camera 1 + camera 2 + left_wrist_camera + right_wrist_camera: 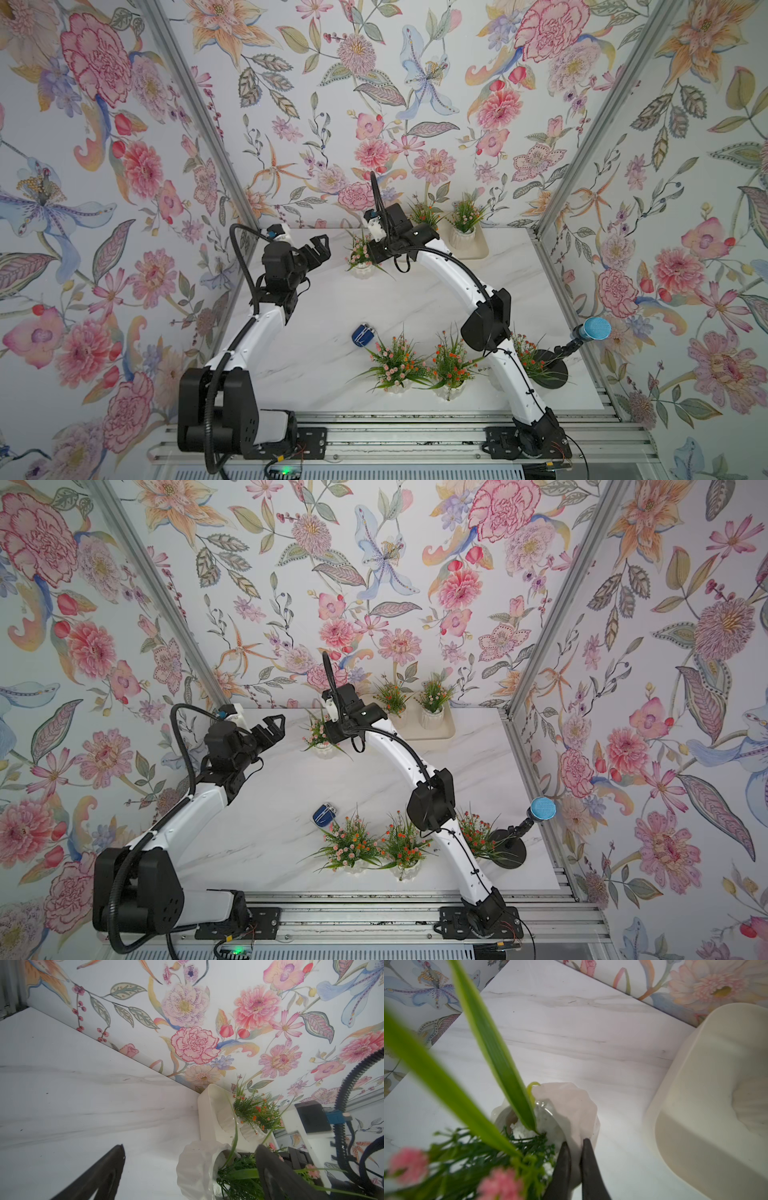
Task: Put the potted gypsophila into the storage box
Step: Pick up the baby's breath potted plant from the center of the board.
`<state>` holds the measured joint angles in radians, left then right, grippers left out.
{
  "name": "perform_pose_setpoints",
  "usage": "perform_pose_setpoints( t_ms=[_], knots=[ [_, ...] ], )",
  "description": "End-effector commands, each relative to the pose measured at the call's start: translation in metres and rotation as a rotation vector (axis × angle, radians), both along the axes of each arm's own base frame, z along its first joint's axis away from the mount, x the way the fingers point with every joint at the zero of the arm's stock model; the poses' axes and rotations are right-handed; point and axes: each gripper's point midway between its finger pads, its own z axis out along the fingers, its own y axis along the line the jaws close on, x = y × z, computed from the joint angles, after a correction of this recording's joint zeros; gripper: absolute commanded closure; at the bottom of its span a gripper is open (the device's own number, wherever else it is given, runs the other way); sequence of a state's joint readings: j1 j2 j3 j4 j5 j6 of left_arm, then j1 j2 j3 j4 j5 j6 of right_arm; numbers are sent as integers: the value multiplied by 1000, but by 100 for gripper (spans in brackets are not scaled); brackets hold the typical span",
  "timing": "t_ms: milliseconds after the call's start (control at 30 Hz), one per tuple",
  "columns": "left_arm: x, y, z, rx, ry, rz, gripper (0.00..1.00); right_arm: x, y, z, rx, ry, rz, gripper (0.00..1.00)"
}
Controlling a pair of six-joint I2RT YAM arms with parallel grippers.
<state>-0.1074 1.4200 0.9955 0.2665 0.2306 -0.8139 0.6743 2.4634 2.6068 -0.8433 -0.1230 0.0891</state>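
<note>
The robot's right gripper will put the potted gypsophila down in the storage box's end point(402, 239) nearest the left gripper, beside the two pots.
A potted gypsophila point(360, 259) point(571, 1105) with pink flowers is just left of the storage box point(482, 249) point(695, 1095), a cream tray at the back of the table. My right gripper point(576, 1145) is shut on this pot's rim, one finger inside and one outside. From above its tips are hidden under the wrist point(399, 237). The pot hangs clear of the table. Two pots point(424, 214) point(463, 235) stand in the box. Three more point(395, 368) point(451, 368) point(528, 357) stand at the front. My left gripper point(318, 245) point(191, 1147) hangs open, left of the held pot point(197, 1167).
A small dark-blue and white gadget point(364, 334) lies on the marble table, left of the front pots. At the front right a black stand point(550, 368) carries a blue round head point(596, 328). Flowered walls close in the table on three sides.
</note>
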Motion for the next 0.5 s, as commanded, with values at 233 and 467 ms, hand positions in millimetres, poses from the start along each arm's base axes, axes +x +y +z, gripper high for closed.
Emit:
perform_pose_setpoints(
  t_ms=[233,467],
  knots=[
    [79,-70,29,41,-120,-59,0,71,-80,87,207,-145,-135,100],
    [99,-85,14,10,-104,-70,0,115,-112,65,292,-121,-228,100]
  ],
)
